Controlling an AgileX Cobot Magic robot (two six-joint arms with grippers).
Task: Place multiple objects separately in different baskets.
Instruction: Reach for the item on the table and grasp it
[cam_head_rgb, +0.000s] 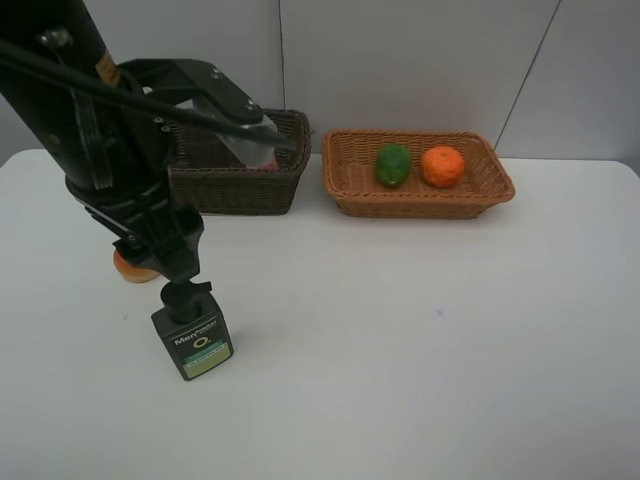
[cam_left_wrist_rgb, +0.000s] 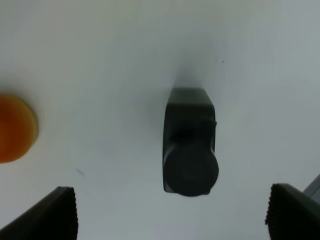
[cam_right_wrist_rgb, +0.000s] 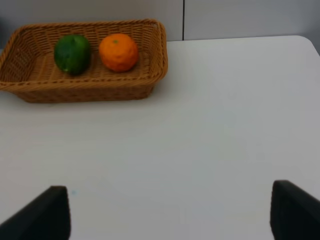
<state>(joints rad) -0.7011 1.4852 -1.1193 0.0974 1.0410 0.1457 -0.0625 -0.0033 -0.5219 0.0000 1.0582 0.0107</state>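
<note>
The robot's left gripper needs to move down past the pump and close on the upper body (cam_head_rgb: 190, 325) (cam_left_wrist_rgb: 190, 116) of the dark green pump bottle.
A dark green pump bottle (cam_head_rgb: 190, 340) (cam_left_wrist_rgb: 190, 142) stands upright on the white table at the front left. My left gripper (cam_head_rgb: 172, 262) (cam_left_wrist_rgb: 172, 202) hangs straight above it, open, its fingers (cam_left_wrist_rgb: 55, 215) wide on either side and clear of the bottle. A red-orange peach-like fruit (cam_head_rgb: 130, 266) (cam_left_wrist_rgb: 15, 127) lies just left of the bottle, half hidden by the arm. The light tan basket (cam_head_rgb: 350, 190) (cam_right_wrist_rgb: 85, 92) holds a green lime (cam_head_rgb: 393, 165) (cam_right_wrist_rgb: 73, 53) and an orange tangerine (cam_head_rgb: 442, 166) (cam_right_wrist_rgb: 118, 51). My right gripper (cam_right_wrist_rgb: 170, 210) is open over bare table.
The dark brown basket (cam_head_rgb: 235, 190) sits at the back left beside the tan one. A pink bottle with a white cap (cam_head_rgb: 258, 150) shows inside it, partly behind my left arm (cam_head_rgb: 90, 120). A wall runs along the table's far edge.
</note>
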